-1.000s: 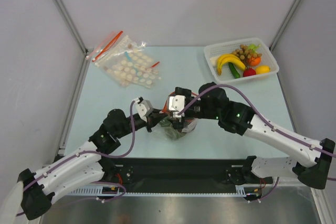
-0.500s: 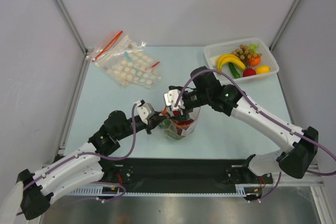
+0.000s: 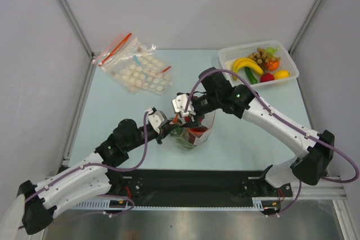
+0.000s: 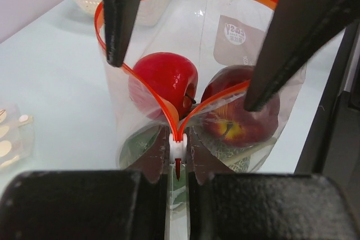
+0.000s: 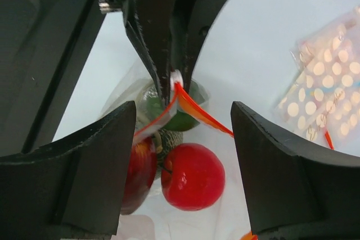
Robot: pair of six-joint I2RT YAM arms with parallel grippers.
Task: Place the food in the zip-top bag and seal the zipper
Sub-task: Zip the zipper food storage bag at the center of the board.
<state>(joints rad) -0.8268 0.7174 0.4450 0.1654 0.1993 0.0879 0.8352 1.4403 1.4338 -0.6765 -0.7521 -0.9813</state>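
Note:
My left gripper is pinching the white slider itself. So my right gripper should take the slider, and my left gripper should grip the zipper's end [image 4: 178, 168] behind it.
The zip-top bag [image 3: 194, 134] stands at mid-table with its mouth spread. Inside it lie a shiny red round fruit [image 4: 163, 81], a dark red piece [image 4: 243, 108], a rough grey-green ball [image 4: 239, 160] and a dark green ball [image 5: 185, 121]. The zipper [image 4: 154, 95] splits into a V from its white slider. My left gripper [image 4: 177, 151] is shut on the zipper at that slider end. My right gripper [image 5: 183, 113] is open, hanging over the mouth with one finger on each side of the strips. Its fingers [image 4: 121, 18] show dark in the left wrist view.
A white basket [image 3: 286, 80] at the back right holds yellow bananas [image 3: 246, 66], a brown grape bunch and other produce. Clear bags with pale discs [image 3: 139, 69] lie at the back left. The two arms meet over the bag.
My right gripper has shifted a little left and toward the back over the bag mouth, and its jaws have narrowed somewhat. The left gripper has kept its hold and sunk slightly.

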